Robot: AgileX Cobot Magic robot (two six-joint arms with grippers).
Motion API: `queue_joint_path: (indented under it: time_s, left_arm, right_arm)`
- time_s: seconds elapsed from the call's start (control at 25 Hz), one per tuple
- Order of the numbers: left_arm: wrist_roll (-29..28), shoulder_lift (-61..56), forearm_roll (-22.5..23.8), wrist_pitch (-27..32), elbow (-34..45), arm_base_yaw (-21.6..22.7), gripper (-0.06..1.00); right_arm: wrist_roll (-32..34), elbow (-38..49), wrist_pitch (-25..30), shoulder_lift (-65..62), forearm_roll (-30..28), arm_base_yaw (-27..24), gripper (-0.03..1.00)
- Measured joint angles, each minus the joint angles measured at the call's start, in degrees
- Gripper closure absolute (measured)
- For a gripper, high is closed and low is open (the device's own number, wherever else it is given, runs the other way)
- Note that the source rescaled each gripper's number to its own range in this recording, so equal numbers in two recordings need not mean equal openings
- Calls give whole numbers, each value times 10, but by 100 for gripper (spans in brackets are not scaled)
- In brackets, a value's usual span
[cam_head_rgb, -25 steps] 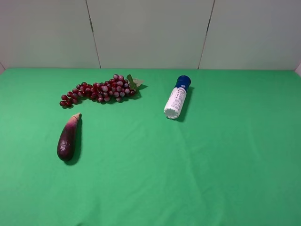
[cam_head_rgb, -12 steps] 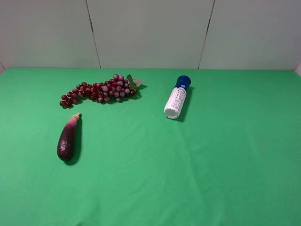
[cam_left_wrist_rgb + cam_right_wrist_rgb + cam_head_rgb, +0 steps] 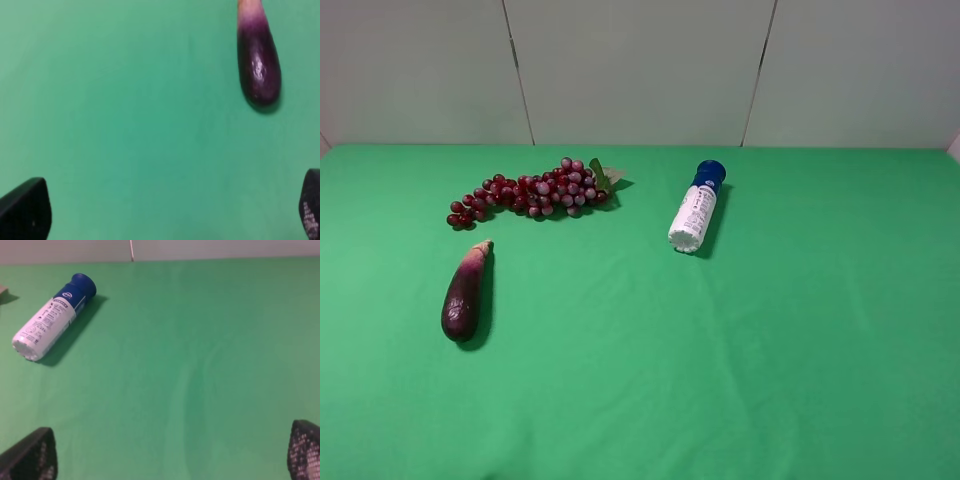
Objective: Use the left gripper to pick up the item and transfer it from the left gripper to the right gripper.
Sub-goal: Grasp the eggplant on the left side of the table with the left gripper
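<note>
Next, my left gripper grips the thick rounded end (image 3: 459, 321) (image 3: 263, 91) of the dark purple eggplant, on the opposite end from its pale stem end.
The item, a dark purple eggplant (image 3: 464, 293) with a pale stem end, lies on the green cloth at the left, stem pointing to the back. It also shows in the left wrist view (image 3: 257, 57). My left gripper (image 3: 170, 215) is open above bare cloth, apart from the eggplant; only its two black fingertips (image 3: 25, 210) show. My right gripper (image 3: 170, 452) is open and empty above bare cloth; its textured fingertips (image 3: 30, 455) show at the frame corners. Neither arm shows in the exterior view.
A red grape bunch (image 3: 525, 192) lies behind the eggplant. A white bottle with a blue cap (image 3: 695, 208) lies on its side at the back middle, also in the right wrist view (image 3: 52, 315). A pale panelled wall (image 3: 640, 70) borders the green table (image 3: 720, 380).
</note>
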Motion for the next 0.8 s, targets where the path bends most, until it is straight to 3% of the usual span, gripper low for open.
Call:
queue_joint_path:
  time_s: [0.24, 0.8]
  left_arm:
    - [-20, 110, -12, -47, -4, -3, -6]
    - [-61, 341, -12, -157, -4, -76, -6]
  right_arm:
    - [0, 0, 0, 0, 0, 0, -3]
    - [0, 0, 0, 0, 0, 0, -3]
